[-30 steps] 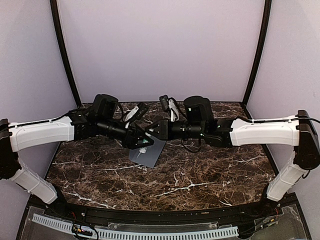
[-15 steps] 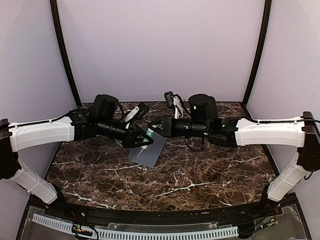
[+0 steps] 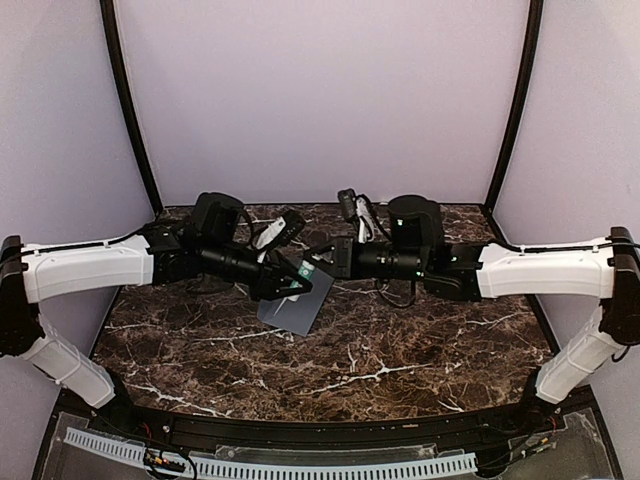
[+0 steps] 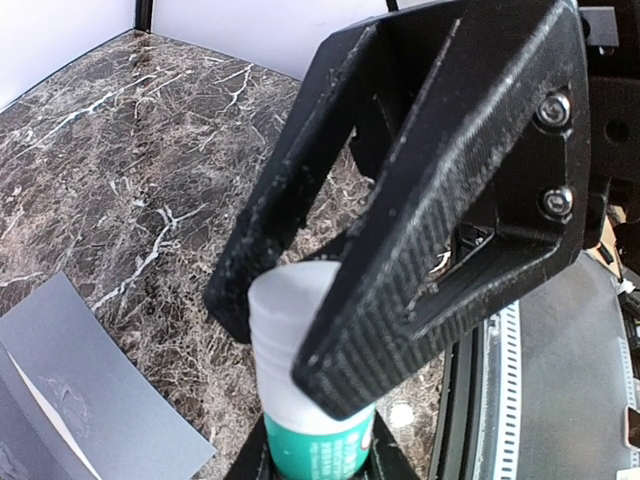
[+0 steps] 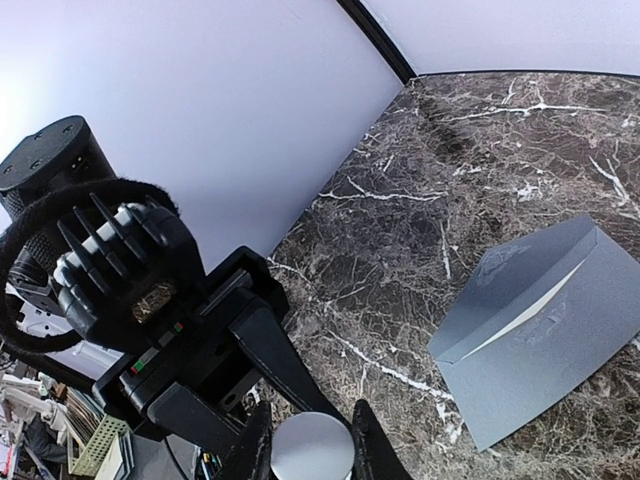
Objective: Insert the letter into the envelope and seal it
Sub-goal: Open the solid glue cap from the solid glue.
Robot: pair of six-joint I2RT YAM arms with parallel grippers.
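My right gripper will set the white cap down on the bare marble [image 3: 377, 307] beside the grey envelope, away from my left gripper.
Both grippers meet above the grey envelope [image 3: 300, 308], which lies flat on the marble table with its flap open. Between them is a glue stick [image 3: 303, 270] with a green body and a white cap. In the left wrist view my left gripper [image 4: 318, 458] is shut on the green body [image 4: 320, 445], while the right gripper's ribbed fingers [image 4: 400, 290] clamp the white cap [image 4: 285, 320]. The right wrist view shows my right gripper [image 5: 310, 440] shut around the cap's round end [image 5: 312, 448]. The envelope [image 5: 540, 340] lies beyond it. The letter is hidden.
The dark marble table [image 3: 400, 340] is walled by lilac panels at the back and sides. A black rail and a white slotted strip [image 3: 270, 462] run along the near edge. The envelope's corner [image 4: 90, 390] lies just below the left gripper.
The left gripper's jaws have narrowed onto the glue stick. Both grippers and the stick have shifted slightly to the right above the envelope, which has not moved.
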